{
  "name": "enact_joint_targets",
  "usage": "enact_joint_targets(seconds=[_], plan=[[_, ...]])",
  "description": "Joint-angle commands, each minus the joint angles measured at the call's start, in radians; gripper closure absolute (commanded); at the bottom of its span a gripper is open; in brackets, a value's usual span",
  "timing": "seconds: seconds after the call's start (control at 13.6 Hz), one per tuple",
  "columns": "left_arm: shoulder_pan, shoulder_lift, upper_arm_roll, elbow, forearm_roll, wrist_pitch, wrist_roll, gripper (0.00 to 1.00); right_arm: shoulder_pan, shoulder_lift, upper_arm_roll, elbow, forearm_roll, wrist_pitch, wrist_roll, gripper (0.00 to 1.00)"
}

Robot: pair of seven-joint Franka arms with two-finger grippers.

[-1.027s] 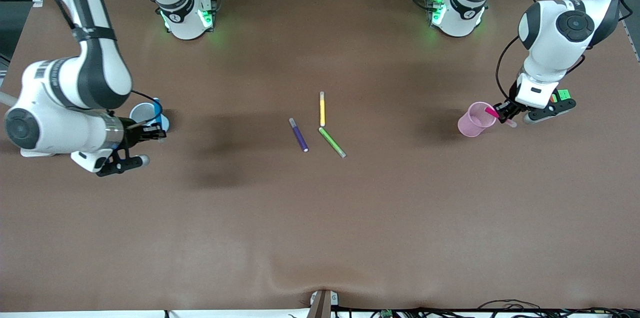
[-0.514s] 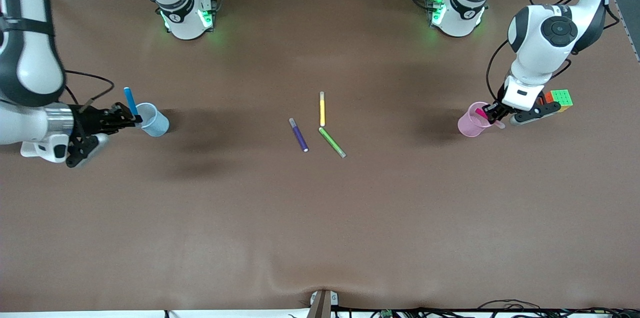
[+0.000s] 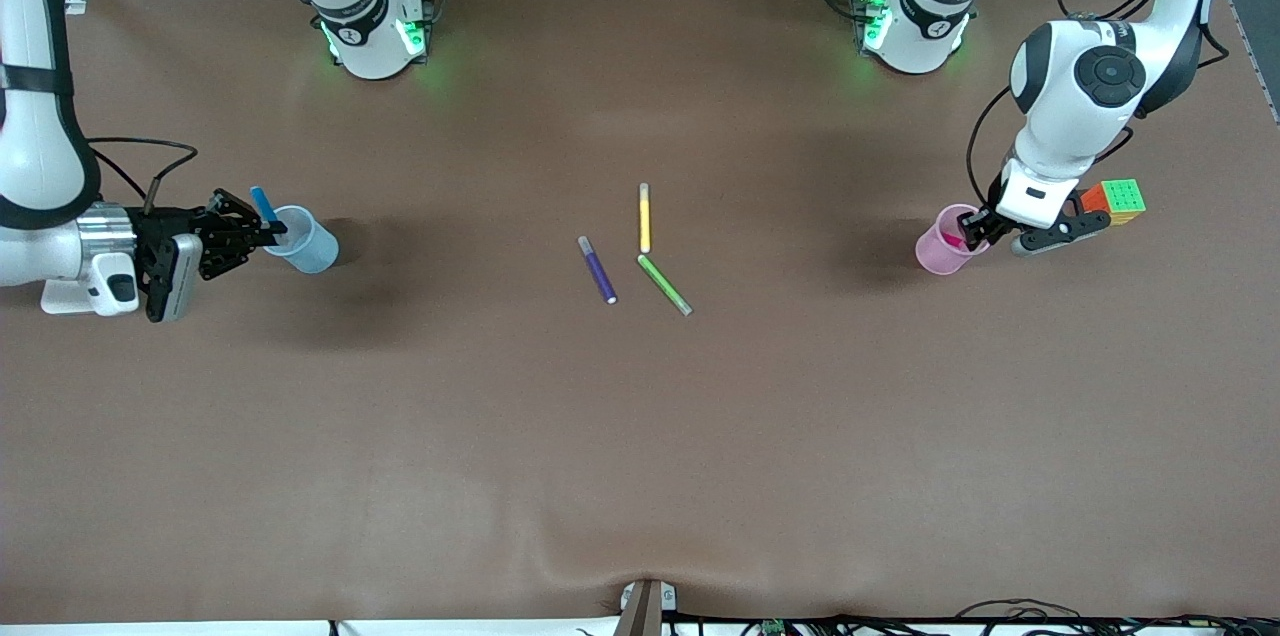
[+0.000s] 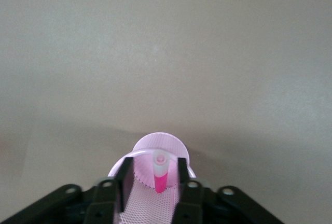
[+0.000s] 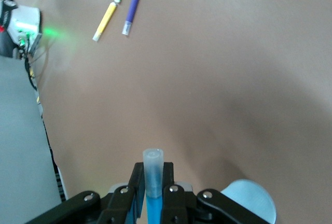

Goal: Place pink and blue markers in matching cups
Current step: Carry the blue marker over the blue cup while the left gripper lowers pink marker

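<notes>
Next, my right gripper lets go of the blue marker inside the light blue cup (image 3: pixel 301 238) (image 5: pixel 247 203) beside its fingers.
My right gripper (image 3: pixel 252 234) is shut on the blue marker (image 3: pixel 262 206), which tilts with its lower end at the rim of the light blue cup (image 3: pixel 305 241). In the right wrist view the fingers (image 5: pixel 137 180) clamp the blue marker (image 5: pixel 154 182), greyish tip outward, with the cup (image 5: pixel 249 200) beside them. My left gripper (image 3: pixel 975 228) is at the rim of the pink cup (image 3: pixel 942 246), with the pink marker (image 3: pixel 955 239) inside the cup. In the left wrist view the gripper (image 4: pixel 154 161) is open, and the pink marker (image 4: pixel 160 175) stands in the pink cup (image 4: pixel 174 146), clear of both fingers (image 4: pixel 123 175).
A dark purple marker (image 3: pixel 598 269), a yellow marker (image 3: pixel 645 217) and a green marker (image 3: pixel 664 284) lie together at the table's middle; they also show in the right wrist view (image 5: pixel 133 8). A colour cube (image 3: pixel 1118 196) sits by the left gripper, toward the left arm's end.
My right gripper drew back toward the right arm's end and brought the blue marker to the blue cup's rim. My left gripper moved to the pink cup and the pink marker went down into it.
</notes>
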Motion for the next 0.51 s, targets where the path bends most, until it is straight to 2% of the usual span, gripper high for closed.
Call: enact_joint_targets(seconds=[0.0,0.22,0.44], plan=[[0.000,0.000,-0.006,0.074,0.018,-0.049,-0.019,0.00,-0.059,0.080,0.014,0.007,0.054,0.024,-0.193,1.00],[0.000,0.017,-0.009,0.264,0.018,-0.296,-0.002,0.00,-0.087,0.149,0.014,0.006,0.110,0.027,-0.346,1.00],[-0.003,0.033,-0.023,0.408,0.008,-0.448,-0.001,0.00,-0.101,0.155,0.014,-0.005,0.121,0.012,-0.362,1.00]])
